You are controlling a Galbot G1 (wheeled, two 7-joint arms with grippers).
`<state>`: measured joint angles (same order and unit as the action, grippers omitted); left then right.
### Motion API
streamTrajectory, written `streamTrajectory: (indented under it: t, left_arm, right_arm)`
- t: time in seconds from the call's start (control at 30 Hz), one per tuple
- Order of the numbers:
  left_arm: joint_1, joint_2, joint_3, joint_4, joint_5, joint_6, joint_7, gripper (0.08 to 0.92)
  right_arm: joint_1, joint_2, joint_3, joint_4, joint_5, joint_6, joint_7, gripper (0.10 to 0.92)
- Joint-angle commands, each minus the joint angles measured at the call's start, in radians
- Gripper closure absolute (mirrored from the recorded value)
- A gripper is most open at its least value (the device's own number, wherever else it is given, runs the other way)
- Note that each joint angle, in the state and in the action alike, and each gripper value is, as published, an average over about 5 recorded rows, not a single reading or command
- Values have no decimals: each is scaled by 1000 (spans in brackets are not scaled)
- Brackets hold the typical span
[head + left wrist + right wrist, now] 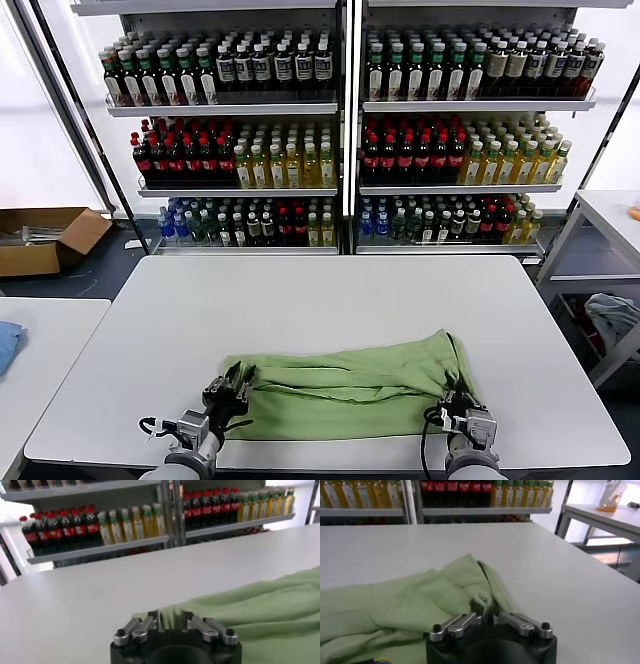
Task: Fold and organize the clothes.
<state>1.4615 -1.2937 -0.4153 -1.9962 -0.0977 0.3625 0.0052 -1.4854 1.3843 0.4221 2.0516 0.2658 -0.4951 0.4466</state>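
The light green shirt's far end lies by my right gripper, so next my left gripper regrips the shirt's bunched end (237, 363) and pulls it closer before folding.
One light green shirt (350, 390) lies crumpled and stretched sideways along the front of the white table (330, 290). My left gripper (237, 385) is at the shirt's left end, with bunched green fabric (260, 610) loose between its part-open fingers (150, 621). My right gripper (457, 408) is at the shirt's right end, shut on a pinch of the shirt's edge (420, 600), and its fingers (470, 618) almost meet. The shirt's collar, buttons and logo do not show.
Shelves of bottles (340, 130) stand behind the table. A cardboard box (45, 238) lies on the floor at the left. A side table at the left carries a blue cloth (6, 345). A pale grey-blue bundle (612, 315) sits under the right side table (610, 215).
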Motion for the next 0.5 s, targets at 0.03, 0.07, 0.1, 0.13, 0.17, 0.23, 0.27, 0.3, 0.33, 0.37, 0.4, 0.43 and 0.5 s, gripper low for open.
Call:
streamTrajectory:
  t: [0.03,0.07,0.1,0.13,0.17,0.23,0.27,0.3,0.33,0.37,0.4,0.43,0.5]
  left_arm:
    - [15,-11,-19,-65,42,0,-14,563]
    - [20,-15,-26,-75,52,2,-18,537]
    - [25,-21,-33,-84,62,7,-25,502]
    - [30,-28,-40,-88,67,14,-36,476]
    - [35,-36,-47,-90,67,24,-49,450]
    - [41,-57,-60,-86,47,48,-81,390]
    - [42,-68,-65,-80,29,59,-98,364]
    - [43,-78,-70,-73,13,67,-111,329]
    - [44,-88,-74,-66,-1,72,-121,303]
    - [44,-98,-78,-59,-12,76,-129,277]
    - [43,-107,-81,-51,-23,78,-134,246]
    - [41,-115,-84,-45,-34,80,-139,224]
    - [37,-130,-88,-34,-61,84,-145,192]
  right_arm:
    - [-19,1,4,44,38,114,-8,659]
    - [-24,-1,6,68,56,140,-10,625]
    - [-29,-3,7,94,71,163,-12,599]
    - [-33,-6,9,119,79,180,-12,573]
    - [-36,-9,10,142,83,192,-11,538]
    - [-40,-15,12,184,84,199,-3,486]
    - [-41,-17,12,201,80,197,2,451]
    - [-42,-21,12,214,76,192,8,425]
    - [-43,-25,12,226,71,186,14,399]
    - [-43,-29,12,234,67,179,20,365]
    - [-42,-34,12,237,64,171,25,339]
    - [-40,-37,13,237,62,165,30,313]
    - [-35,-41,16,229,60,155,36,257]
